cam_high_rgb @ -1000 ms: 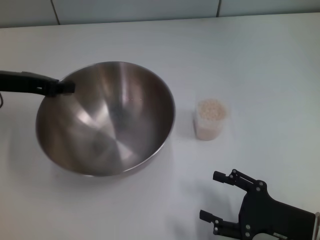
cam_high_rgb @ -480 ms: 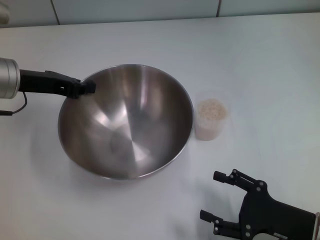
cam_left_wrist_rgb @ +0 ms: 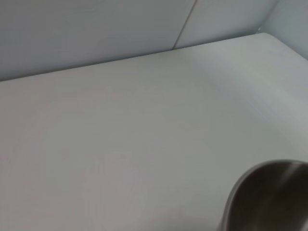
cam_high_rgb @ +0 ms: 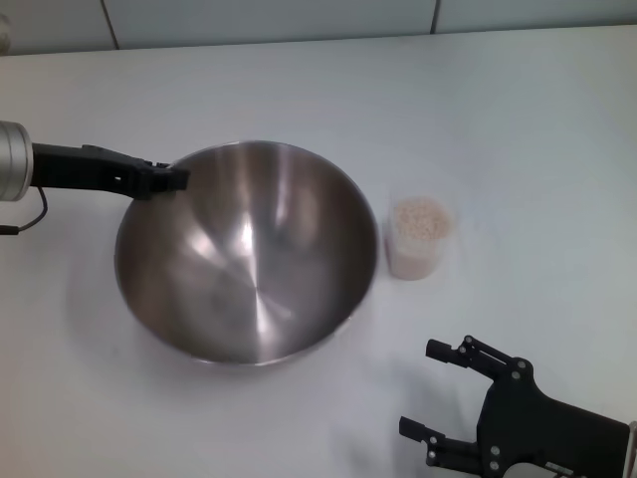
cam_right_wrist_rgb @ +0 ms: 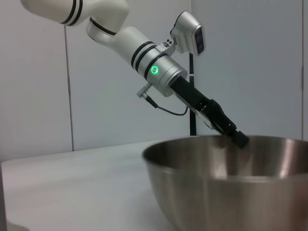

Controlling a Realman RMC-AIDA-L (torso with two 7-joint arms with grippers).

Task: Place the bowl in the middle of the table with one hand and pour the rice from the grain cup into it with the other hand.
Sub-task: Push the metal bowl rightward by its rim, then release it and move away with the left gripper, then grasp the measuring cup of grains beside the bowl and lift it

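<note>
Next, the robot's right gripper needs to grab the clear grain cup by the cup's side [cam_high_rgb: 448,229] facing away from the steel bowl.
The steel bowl [cam_high_rgb: 249,259] is near the middle of the white table [cam_high_rgb: 498,110]. My left gripper [cam_high_rgb: 175,179] is shut on its far-left rim. In the right wrist view the left gripper [cam_right_wrist_rgb: 239,139] pinches the rim of the bowl [cam_right_wrist_rgb: 231,187]. Part of the bowl's rim [cam_left_wrist_rgb: 269,197] shows in the left wrist view. The clear grain cup [cam_high_rgb: 418,249] stands upright just right of the bowl, full of pale rice [cam_high_rgb: 419,216]. My right gripper [cam_high_rgb: 420,388] is open and empty at the near right, short of the cup.
The table's back edge meets a grey panelled wall [cam_high_rgb: 269,18]. A black cable [cam_high_rgb: 25,221] hangs from the left wrist. There is bare tabletop to the right of the cup and in front of the bowl.
My left gripper carried the bowl to the right, close beside the cup, then brought it slightly lower. The cup and the right gripper have not moved.
</note>
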